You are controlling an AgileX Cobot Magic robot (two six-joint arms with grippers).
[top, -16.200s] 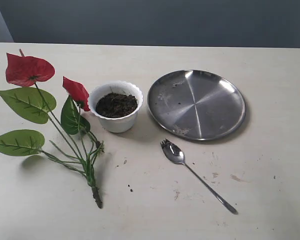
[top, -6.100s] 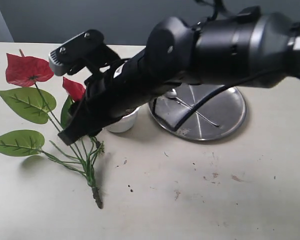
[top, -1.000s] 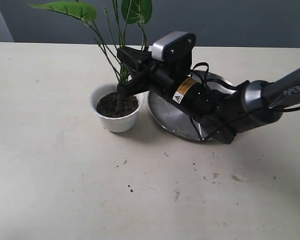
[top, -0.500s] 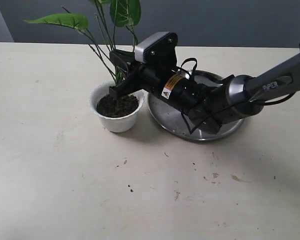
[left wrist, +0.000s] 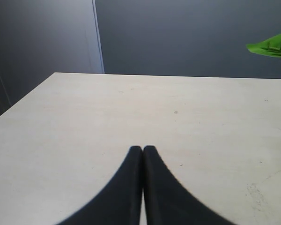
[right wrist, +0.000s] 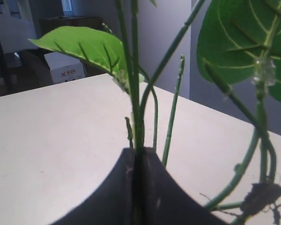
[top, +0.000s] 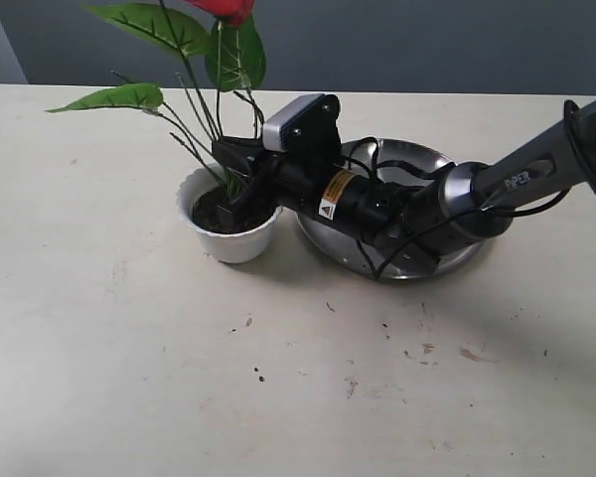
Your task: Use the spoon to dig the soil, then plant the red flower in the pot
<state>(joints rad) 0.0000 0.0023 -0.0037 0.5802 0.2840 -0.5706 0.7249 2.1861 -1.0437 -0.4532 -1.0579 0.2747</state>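
Next, I let go of the red flower with my right gripper, with the flower's stem in the dark soil inside the white pot (top: 231, 202).
The white scalloped pot (top: 228, 238) stands left of centre with dark soil (top: 211, 211) inside. The red flower (top: 219, 60) stands upright in it, its stems running down into the soil and one red bloom (top: 224, 8) at the top edge. My right gripper (top: 236, 189) reaches across over the pot and is shut on the flower's stem (right wrist: 136, 117), fingertips just above the soil. My left gripper (left wrist: 143, 149) is shut with nothing in it, over bare table; a leaf tip (left wrist: 271, 46) shows at the edge. The spoon is hidden.
The large round steel plate (top: 447, 164) lies right of the pot, mostly covered by the right arm (top: 457, 194). Specks of spilled soil (top: 338, 308) dot the table in front.
The right gripper has lowered the flower, pushing its stem base down into the pot's soil. The leaves have dropped lower and a red bloom has come into view at the top.
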